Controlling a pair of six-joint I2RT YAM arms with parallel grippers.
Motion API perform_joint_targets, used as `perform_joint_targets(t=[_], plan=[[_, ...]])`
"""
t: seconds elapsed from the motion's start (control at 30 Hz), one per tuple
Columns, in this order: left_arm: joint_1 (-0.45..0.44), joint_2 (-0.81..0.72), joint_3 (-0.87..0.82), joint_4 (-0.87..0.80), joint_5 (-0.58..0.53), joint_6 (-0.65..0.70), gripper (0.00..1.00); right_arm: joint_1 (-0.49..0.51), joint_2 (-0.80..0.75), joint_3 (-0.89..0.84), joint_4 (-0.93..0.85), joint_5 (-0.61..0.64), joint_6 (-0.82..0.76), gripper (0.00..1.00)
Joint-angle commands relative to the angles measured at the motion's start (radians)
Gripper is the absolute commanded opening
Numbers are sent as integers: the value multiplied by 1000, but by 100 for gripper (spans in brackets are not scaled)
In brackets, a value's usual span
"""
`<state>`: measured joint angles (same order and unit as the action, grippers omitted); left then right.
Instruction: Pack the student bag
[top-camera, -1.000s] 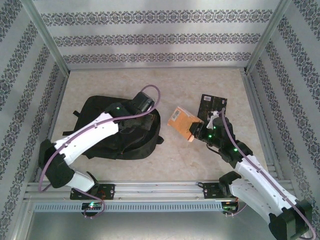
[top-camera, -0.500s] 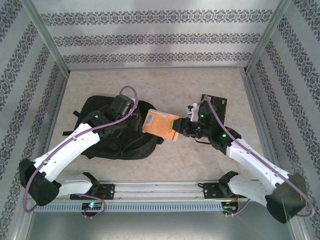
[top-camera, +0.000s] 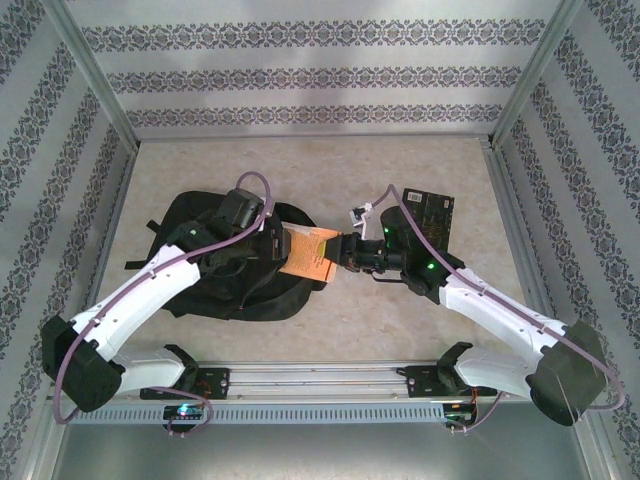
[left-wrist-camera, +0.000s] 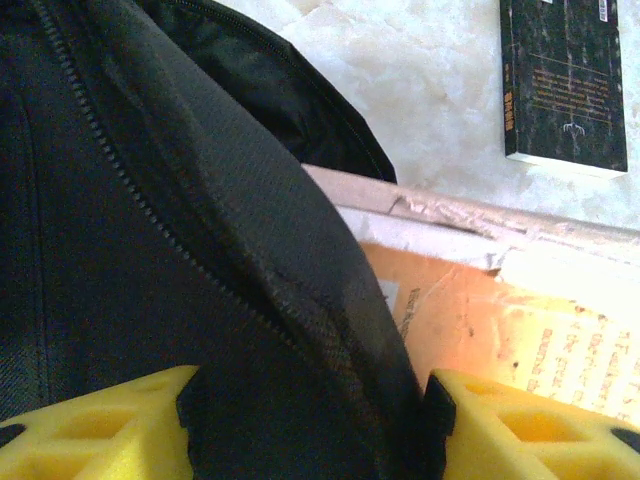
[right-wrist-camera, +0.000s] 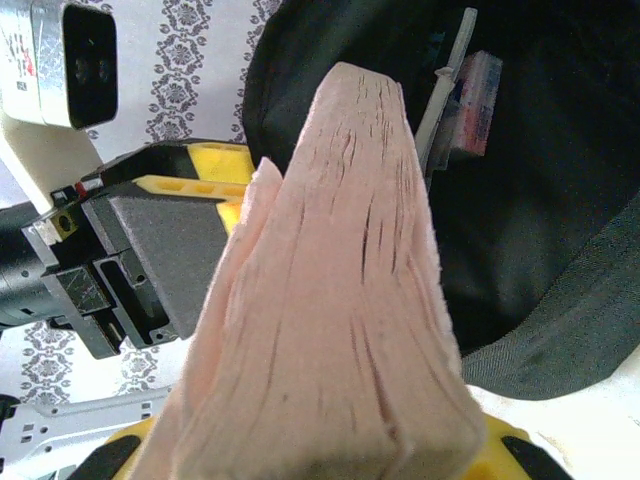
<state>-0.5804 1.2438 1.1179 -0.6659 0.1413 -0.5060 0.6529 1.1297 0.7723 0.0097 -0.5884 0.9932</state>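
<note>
The bag's flap is hanging over the orange book's end, so next my left gripper pinches the flap's edge (left-wrist-camera: 345, 375) and pulls it back before my right gripper pushes the book in.
The student bag (top-camera: 195, 265), a black backpack, lies flat on the left of the table. My left gripper (top-camera: 270, 240) is at its right-hand opening; the yellow fingers (left-wrist-camera: 110, 425) stand well apart, and a fold of the bag's zip-edged fabric (left-wrist-camera: 150, 250) lies between them. My right gripper (top-camera: 345, 250) is shut on an orange book (top-camera: 312, 255), holding its left end over the bag's mouth. In the right wrist view the book's page edge (right-wrist-camera: 350, 300) points into the dark opening of the bag (right-wrist-camera: 540, 200). In the left wrist view the orange book (left-wrist-camera: 480, 330) sits just behind the flap.
A black book (top-camera: 430, 215) lies flat on the table behind the right arm, also seen as the black book (left-wrist-camera: 565, 80) in the left wrist view. Patterned walls with metal posts enclose the table. A rail (top-camera: 320, 378) runs along the near edge.
The right arm has swung left, carrying the orange book from mid-table to the bag's mouth. The left gripper has shifted left along the bag's opening and its jaws have spread apart.
</note>
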Motion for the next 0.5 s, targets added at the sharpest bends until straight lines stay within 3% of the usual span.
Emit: perform_joint_targets(t=[0.0, 0.17, 0.47], plan=[[8, 29, 34, -43, 16, 22, 61, 20, -9, 41, 119, -38, 4, 0], [8, 2, 66, -35, 40, 21, 69, 23, -7, 40, 111, -32, -5, 0], [-13, 22, 120, -119, 96, 44, 72, 24, 3, 35, 125, -29, 1, 0]])
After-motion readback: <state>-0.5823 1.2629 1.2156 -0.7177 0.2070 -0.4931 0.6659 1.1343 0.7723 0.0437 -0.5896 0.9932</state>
